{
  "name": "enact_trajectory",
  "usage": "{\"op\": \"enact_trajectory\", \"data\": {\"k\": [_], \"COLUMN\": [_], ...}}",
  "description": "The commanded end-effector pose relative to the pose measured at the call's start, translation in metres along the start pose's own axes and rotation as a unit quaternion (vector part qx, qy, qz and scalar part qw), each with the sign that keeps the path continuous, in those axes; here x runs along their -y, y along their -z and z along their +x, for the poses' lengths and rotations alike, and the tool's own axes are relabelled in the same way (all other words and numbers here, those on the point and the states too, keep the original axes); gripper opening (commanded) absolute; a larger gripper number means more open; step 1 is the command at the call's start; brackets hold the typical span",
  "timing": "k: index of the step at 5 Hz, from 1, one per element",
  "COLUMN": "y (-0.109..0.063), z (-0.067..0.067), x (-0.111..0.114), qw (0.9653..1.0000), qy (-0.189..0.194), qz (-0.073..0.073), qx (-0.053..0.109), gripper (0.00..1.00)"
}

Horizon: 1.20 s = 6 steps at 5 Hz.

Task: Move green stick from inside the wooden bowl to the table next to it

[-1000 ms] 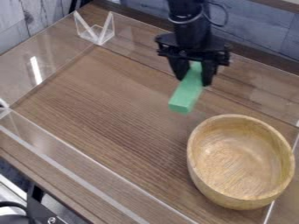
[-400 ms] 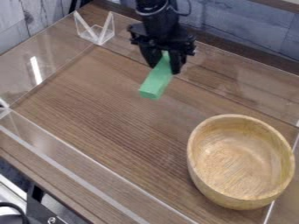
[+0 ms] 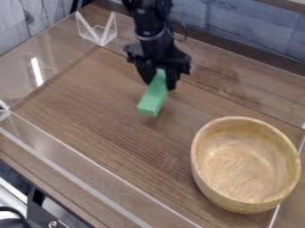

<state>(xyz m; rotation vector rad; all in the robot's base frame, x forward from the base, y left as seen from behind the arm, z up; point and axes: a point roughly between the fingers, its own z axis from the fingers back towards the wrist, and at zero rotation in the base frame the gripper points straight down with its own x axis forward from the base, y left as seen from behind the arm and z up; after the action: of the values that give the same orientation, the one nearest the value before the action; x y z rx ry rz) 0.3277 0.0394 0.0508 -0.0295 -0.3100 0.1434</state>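
Note:
My gripper has the green stick. It will let go of the stick on the open table [image 3: 134,95] between the wooden bowl and plastic stand.
My gripper [image 3: 158,77] is shut on the upper end of the green stick [image 3: 152,96], which hangs tilted just above the table [image 3: 95,125], to the left of the wooden bowl [image 3: 247,163]. Whether the stick's lower end touches the wood I cannot tell. The bowl stands at the front right with nothing inside it. The black arm reaches down from the top middle of the view.
Clear plastic walls [image 3: 36,142] run along the table's left and front edges. A small clear plastic stand [image 3: 95,29] sits at the back left corner. A grey wall lies behind the table.
The gripper has carried the green stick leftward away from the bowl and then lowered it toward the tabletop. The bowl has not moved.

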Motion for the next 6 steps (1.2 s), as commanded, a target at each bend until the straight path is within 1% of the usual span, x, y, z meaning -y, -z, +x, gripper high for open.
{"op": "enact_trajectory", "data": {"k": [1,3,4,5,6], "y": [0.007,0.027,0.023,0.020,0.010], "z": [0.010,0.016,0.019,0.022,0.030], "x": [-0.009,-0.026,-0.038,-0.048,-0.050], "qw": [0.9998,0.9998,0.9999,0.9999,0.9999], "qy": [0.001,-0.003,0.000,0.004,0.007], "qz": [0.006,0.008,0.006,0.004,0.002], "qx": [0.018,0.016,0.014,0.012,0.010], "gripper": [0.00,0.00,1.00,0.00,0.00]}}
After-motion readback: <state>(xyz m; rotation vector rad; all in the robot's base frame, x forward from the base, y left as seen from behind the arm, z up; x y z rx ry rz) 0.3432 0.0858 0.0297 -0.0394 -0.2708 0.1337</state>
